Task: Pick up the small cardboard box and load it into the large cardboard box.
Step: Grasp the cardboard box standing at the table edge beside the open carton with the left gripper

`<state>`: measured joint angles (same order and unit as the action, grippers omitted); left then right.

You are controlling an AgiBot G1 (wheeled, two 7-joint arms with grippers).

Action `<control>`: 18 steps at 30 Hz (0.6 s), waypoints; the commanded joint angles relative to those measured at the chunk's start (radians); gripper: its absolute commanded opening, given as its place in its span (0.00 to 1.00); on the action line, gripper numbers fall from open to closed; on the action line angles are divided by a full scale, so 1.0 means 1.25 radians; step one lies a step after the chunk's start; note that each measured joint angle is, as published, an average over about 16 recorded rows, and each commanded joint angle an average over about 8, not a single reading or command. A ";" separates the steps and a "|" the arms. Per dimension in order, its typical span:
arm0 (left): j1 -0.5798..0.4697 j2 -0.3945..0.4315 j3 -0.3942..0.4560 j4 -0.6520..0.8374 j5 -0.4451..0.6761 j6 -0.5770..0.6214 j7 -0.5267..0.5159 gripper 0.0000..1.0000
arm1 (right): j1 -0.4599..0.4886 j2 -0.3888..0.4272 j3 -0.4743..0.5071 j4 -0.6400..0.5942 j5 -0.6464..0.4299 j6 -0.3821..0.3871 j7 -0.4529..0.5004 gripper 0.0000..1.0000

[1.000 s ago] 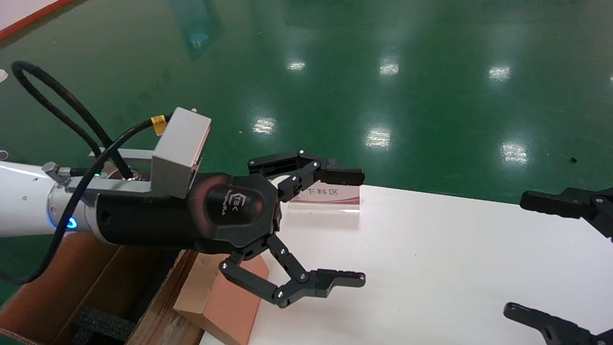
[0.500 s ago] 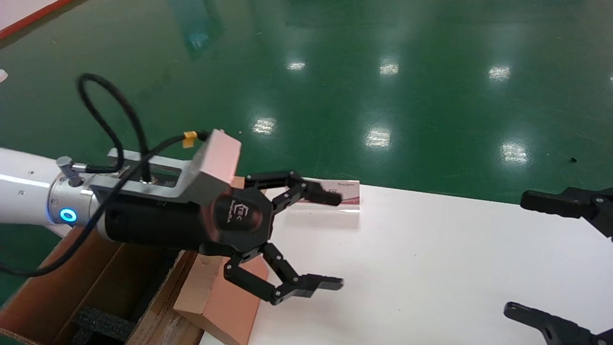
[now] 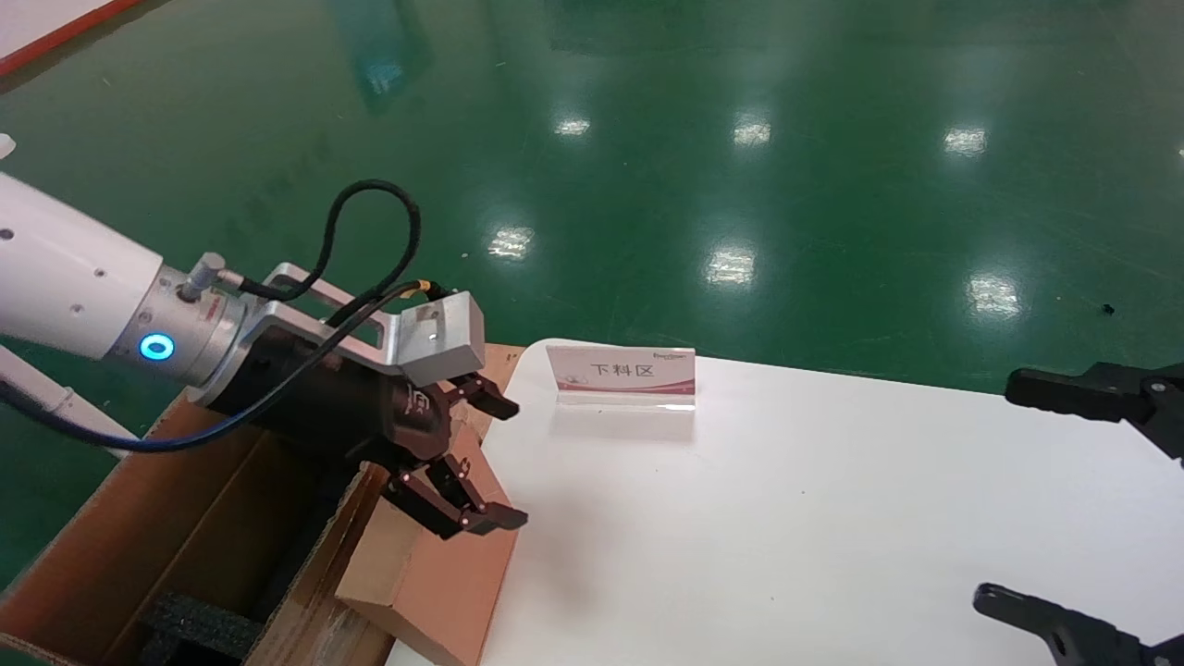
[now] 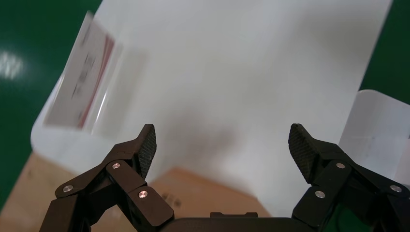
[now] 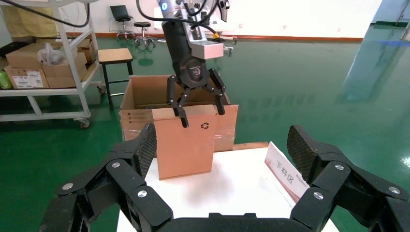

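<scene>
My left gripper should close on the middle of the narrow top (image 3: 406, 535) of the small cardboard box. It will have one finger on each broad side.
The small cardboard box (image 5: 186, 145) stands upright at the left edge of the white table (image 3: 786, 518), its recycling symbol facing my right wrist camera. It also shows in the head view (image 3: 453, 592) and the left wrist view (image 4: 208, 191). My left gripper (image 3: 511, 462) is open and points down over the box's top at the bare table beside it, not closed on the box; it also shows in the right wrist view (image 5: 203, 116). The large cardboard box (image 3: 139, 527) stands open beside the table, black foam inside. My right gripper (image 3: 999, 495) hangs open and empty at the right.
A clear sign stand with a red-and-white card (image 3: 620, 372) stands at the table's far edge. In the right wrist view a metal cart with cartons (image 5: 43, 63) and a stool (image 5: 115, 55) stand on the green floor behind the large box.
My left gripper has drawn back to the left and dropped, turning to point down over the small box's top, still open. The right gripper has not moved.
</scene>
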<state>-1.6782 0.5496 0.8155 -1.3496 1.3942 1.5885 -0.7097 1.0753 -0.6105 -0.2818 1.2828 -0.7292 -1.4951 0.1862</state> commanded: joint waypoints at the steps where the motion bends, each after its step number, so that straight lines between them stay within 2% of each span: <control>1: -0.045 0.000 0.051 -0.001 0.027 0.000 -0.042 1.00 | 0.000 0.000 0.000 0.000 0.000 0.000 0.000 1.00; 8: -0.199 0.018 0.218 -0.004 0.091 0.001 -0.151 1.00 | 0.000 0.000 -0.001 0.000 0.000 0.000 0.000 1.00; 18: -0.345 0.042 0.431 -0.005 0.047 -0.002 -0.280 1.00 | 0.000 0.000 -0.001 0.000 0.001 0.000 -0.001 1.00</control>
<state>-2.1029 0.6006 1.3484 -1.3555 1.4514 1.5852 -1.0543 1.0756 -0.6099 -0.2832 1.2828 -0.7282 -1.4945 0.1855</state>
